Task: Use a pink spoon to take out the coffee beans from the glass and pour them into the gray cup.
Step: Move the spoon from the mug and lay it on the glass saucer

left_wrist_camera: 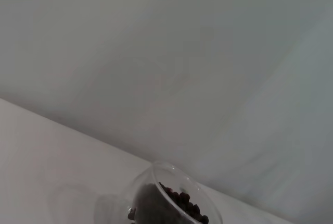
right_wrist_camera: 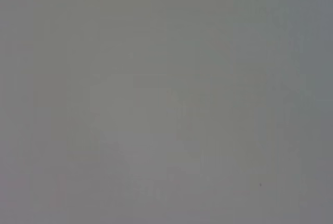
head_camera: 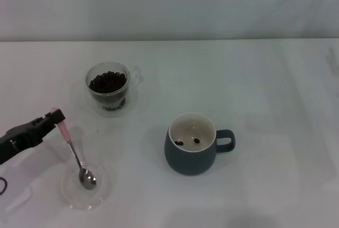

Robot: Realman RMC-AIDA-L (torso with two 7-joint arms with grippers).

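Next, my left gripper lets go of the pink spoon across the back rim of the flat clear glass dish (head_camera: 94, 163).
The pink spoon (head_camera: 72, 151) slants down at the left front, its silver bowl resting in a flat clear glass dish (head_camera: 100, 192). My left gripper (head_camera: 55, 117) is shut on the top of its pink handle. The glass (head_camera: 108, 86) with coffee beans (head_camera: 108, 81) heaped inside stands behind it, on a clear saucer; the left wrist view also shows the glass (left_wrist_camera: 171, 198) and its beans (left_wrist_camera: 182, 203). The gray cup (head_camera: 193, 146) sits to the right with three coffee beans (head_camera: 188, 142) on its cream bottom. The right gripper is out of view.
A white table (head_camera: 265, 79) runs back to a pale wall. The gray cup's handle (head_camera: 226, 140) points right. The right wrist view shows only a plain grey surface.
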